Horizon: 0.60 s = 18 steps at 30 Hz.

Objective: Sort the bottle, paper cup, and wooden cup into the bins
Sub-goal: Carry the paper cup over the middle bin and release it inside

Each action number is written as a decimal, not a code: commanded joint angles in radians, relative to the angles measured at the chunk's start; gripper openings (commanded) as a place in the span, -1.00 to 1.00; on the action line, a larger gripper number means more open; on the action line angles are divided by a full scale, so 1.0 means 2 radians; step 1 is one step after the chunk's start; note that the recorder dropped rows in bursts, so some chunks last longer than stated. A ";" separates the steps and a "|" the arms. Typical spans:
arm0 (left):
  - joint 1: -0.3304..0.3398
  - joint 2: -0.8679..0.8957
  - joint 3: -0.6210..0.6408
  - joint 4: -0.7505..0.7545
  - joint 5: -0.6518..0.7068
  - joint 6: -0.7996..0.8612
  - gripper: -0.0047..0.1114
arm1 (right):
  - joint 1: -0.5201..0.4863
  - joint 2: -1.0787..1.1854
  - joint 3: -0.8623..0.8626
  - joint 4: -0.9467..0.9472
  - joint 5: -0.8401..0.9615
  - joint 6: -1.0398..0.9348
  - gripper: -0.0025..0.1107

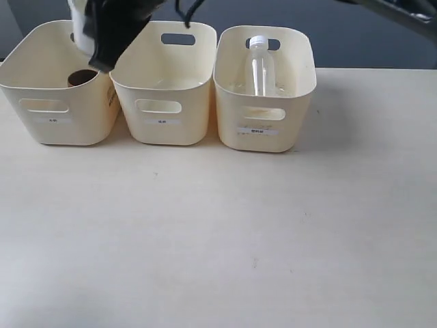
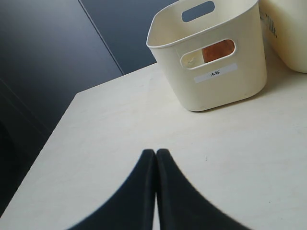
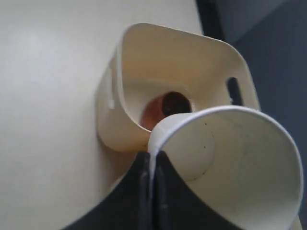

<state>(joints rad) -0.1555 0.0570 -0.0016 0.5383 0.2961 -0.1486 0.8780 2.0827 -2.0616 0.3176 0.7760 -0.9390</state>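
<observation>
Next, I set the paper cup down with my right gripper inside the middle bin [image 1: 151, 98], just behind its front handle cutout.
The paper cup [image 1: 81, 31] hangs above the left bin [image 1: 48, 130], pinched by its rim in my right gripper [image 1: 97, 55], which reaches across from the right. In the right wrist view the gripper [image 3: 152, 156] is shut on the white rim, with the cup's [image 3: 230, 167] open mouth facing the camera. The wooden cup [image 1: 80, 77] [image 3: 165, 108] sits inside that left bin [image 3: 115, 124]. The bottle [image 1: 261, 67] stands upright in the right bin [image 1: 263, 140]. The middle bin [image 1: 164, 130] looks empty. My left gripper [image 2: 156, 153] is shut on nothing above the table.
In the left wrist view the left bin [image 2: 240, 86] stands ahead, the wooden cup [image 2: 218, 50] showing brown through its handle cutout. The table's edge [image 2: 62, 120] runs close beside it, against a dark backdrop. Bare tabletop [image 1: 225, 239] lies in front of the bins.
</observation>
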 commanded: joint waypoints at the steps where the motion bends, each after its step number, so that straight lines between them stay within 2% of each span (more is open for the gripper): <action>1: -0.003 -0.002 0.001 -0.001 -0.005 -0.001 -0.92 | -0.046 0.015 0.000 0.018 -0.039 0.026 -0.97; 7: -0.003 -0.002 0.001 -0.001 -0.005 -0.001 -0.92 | -0.074 0.057 0.000 0.022 -0.045 0.039 -0.97; 18: -0.003 -0.002 0.001 -0.001 -0.005 -0.001 -0.92 | -0.075 0.099 0.000 0.016 -0.044 0.041 -0.97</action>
<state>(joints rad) -0.1555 0.0570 -0.0016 0.5383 0.2961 -0.1486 0.7321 2.2779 -2.0616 0.3524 0.6938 -0.8635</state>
